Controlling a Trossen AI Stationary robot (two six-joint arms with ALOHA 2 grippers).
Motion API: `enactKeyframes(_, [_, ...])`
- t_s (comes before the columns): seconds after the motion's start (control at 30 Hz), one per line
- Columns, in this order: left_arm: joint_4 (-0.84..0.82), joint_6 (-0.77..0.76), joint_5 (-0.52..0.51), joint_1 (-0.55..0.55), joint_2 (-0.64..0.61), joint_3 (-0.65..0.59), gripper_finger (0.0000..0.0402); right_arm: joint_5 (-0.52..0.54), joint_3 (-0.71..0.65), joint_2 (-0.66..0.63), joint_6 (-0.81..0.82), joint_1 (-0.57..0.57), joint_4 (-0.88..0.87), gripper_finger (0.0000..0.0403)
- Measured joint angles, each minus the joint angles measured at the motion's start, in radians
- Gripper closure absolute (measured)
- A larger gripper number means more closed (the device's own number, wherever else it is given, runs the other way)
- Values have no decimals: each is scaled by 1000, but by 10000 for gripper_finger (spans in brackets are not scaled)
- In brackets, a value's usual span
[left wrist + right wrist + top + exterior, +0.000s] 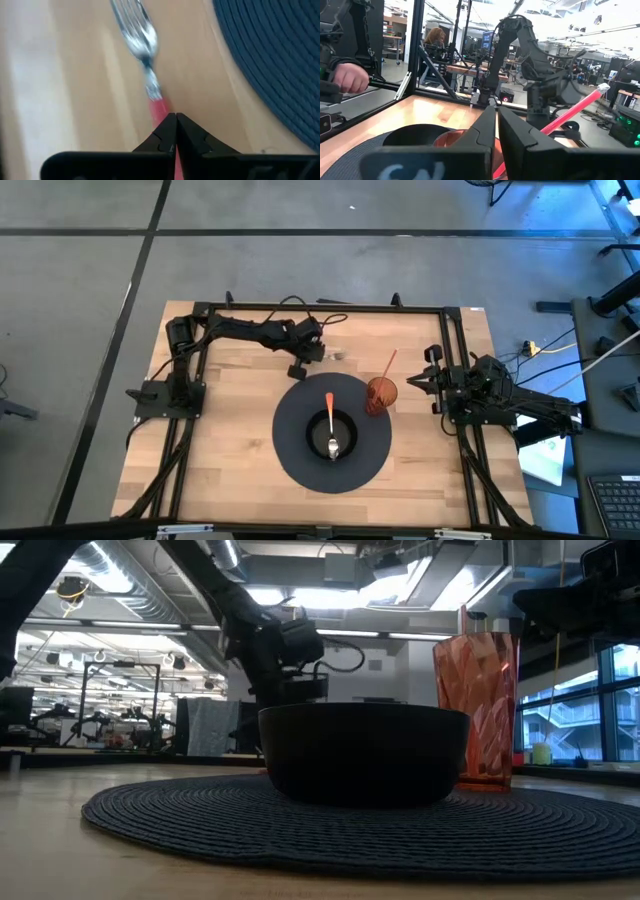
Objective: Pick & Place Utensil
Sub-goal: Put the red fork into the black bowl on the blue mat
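Note:
The fork's red handle slants under my closed left fingers; next I open them, line up with it and grip beside its metal neck (152, 84).
A fork with a red handle and a metal head (136, 31) lies under my left gripper (176, 118), which is shut and empty over the bare wood just beyond the far edge of the round dark placemat (332, 435); the gripper also shows in the high view (320, 352). A black bowl (333, 436) on the mat holds an orange-handled spoon (330, 418). An orange cup (380, 394) at the mat's right edge holds a pink stick-like utensil (389, 366) that leans on its rim. My right gripper (418, 382) is slightly open and empty, right of the cup. My left gripper is shut above the fork's red handle (159, 107), not holding it, close to where the handle meets the metal neck. The fingers lie along the fork, coming from the table's left; the head sticks out ahead of them. Whether the head touches the wood, I cannot tell.
The bowl (364, 752) and cup (476, 710) stand close together on the mat. Black frame rails (320, 307) run along the table's far, left and right sides. Bare wood lies left of the mat. A person's hand (349, 78) shows beyond the table.

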Motion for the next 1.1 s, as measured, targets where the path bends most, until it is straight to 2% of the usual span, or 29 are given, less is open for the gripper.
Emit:
enactKeyframes(0.1, [8,19,-48,-11,0,34,398,0,0,0,0,0,0,379])
enactKeyframes(0.23, [15,34,-173,-22,0,63,398,0,0,0,0,0,0,379])
enactKeyframes(0.33, [21,-37,-251,-24,0,66,398,0,0,0,0,0,-2,379])
enactKeyframes(0.53, [6,-238,-163,-12,0,66,398,0,0,0,-3,0,-16,379])
enactKeyframes(0.63, [28,-287,-66,8,0,66,396,0,0,0,-3,0,-16,379])
enactKeyframes(0.73, [36,-297,-17,20,0,67,385,0,0,0,-4,0,-17,379])
enactKeyframes(0.87, [25,-298,14,31,0,67,348,0,0,0,-3,0,-19,379])
enactKeyframes(1.1, [-7,-261,103,53,6,46,255,0,0,0,-3,0,-22,379])
